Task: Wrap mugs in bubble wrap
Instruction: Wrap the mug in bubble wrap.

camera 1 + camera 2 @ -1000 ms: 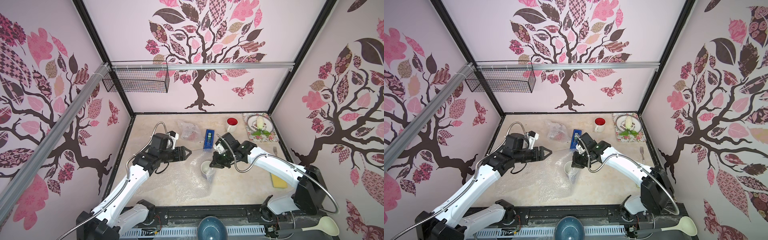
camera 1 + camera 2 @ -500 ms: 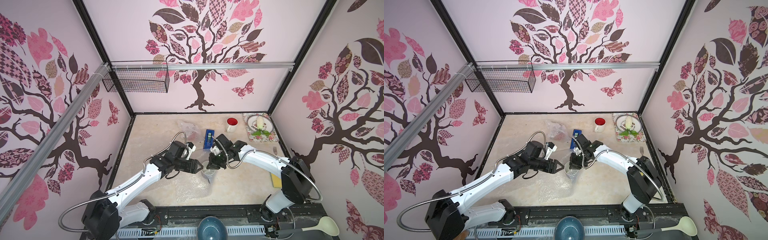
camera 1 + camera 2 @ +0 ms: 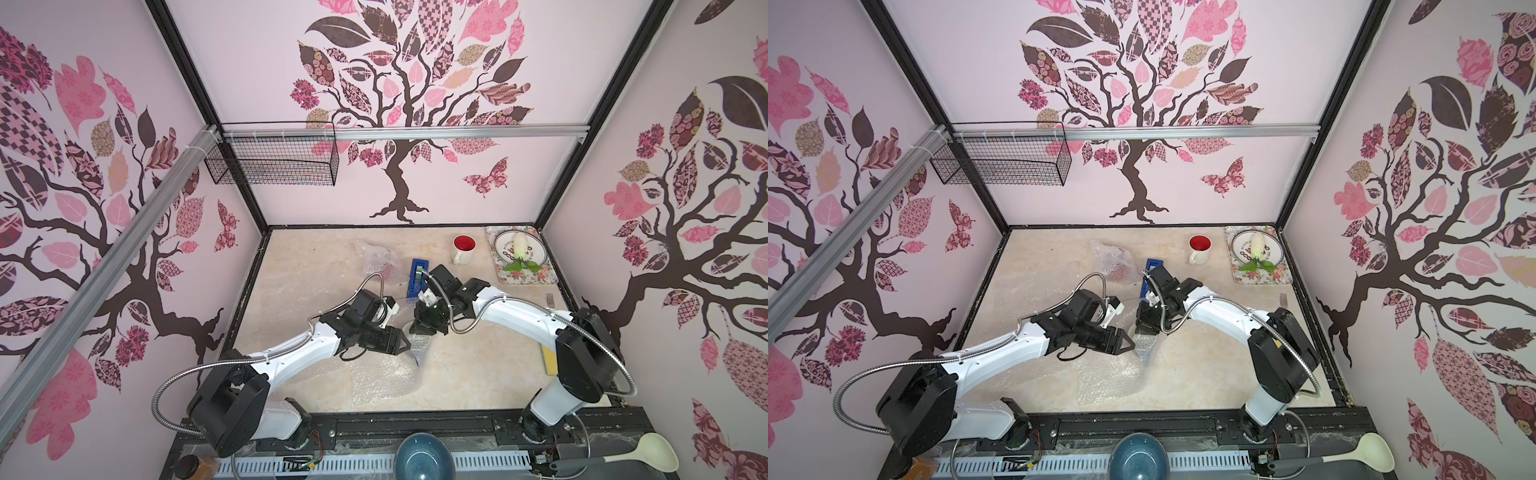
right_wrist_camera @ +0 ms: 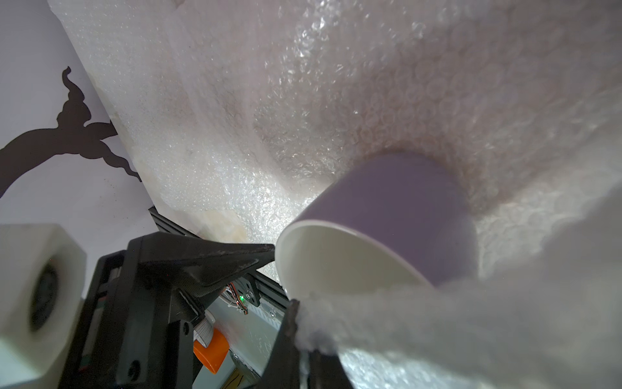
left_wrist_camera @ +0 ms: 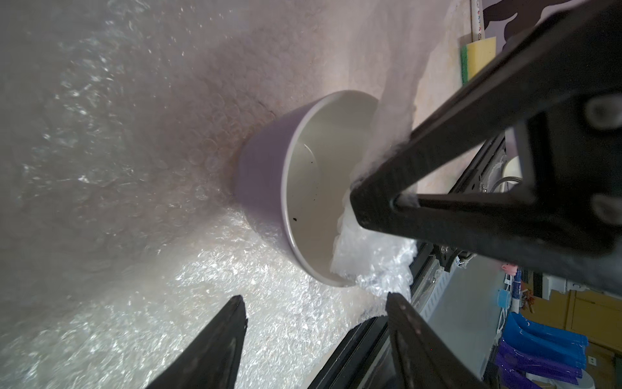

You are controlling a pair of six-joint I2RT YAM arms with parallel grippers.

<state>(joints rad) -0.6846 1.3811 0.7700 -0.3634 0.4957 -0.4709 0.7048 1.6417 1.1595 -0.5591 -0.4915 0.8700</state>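
My left gripper should close on the bubble wrap still lying flat to the left of the lavender mug, as that side has yet to be folded over the mug.
A lavender mug [image 5: 266, 178] with a white inside stands upright on a wide sheet of bubble wrap [image 3: 382, 382] at the table's middle. My right gripper [image 4: 303, 323] is shut on an edge of that wrap and holds the flap up over the mug's mouth [image 4: 336, 266]. In both top views the right gripper [image 3: 419, 330] [image 3: 1144, 330] hides most of the mug. My left gripper [image 5: 314, 298] stands open beside the mug's rim, nothing between its fingers, its tips [image 3: 405, 345] close to the lifted flap. A white mug with a red inside [image 3: 464, 249] stands at the back, just right of centre. A crumpled wrap bundle [image 3: 384, 268], reddish inside, lies at the back.
A blue tape dispenser [image 3: 417, 276] lies just behind the right wrist. A plate on a floral tray [image 3: 519, 255], a fork [image 3: 549, 298] and a yellow sponge [image 3: 547, 359] line the right side. A blue bowl [image 3: 419, 457] and ladle [image 3: 648, 451] sit on the front rail.
My left arm has swung in from the left to the mug's side, still open. The right gripper has carried the wrap's edge a little leftward over the mug.
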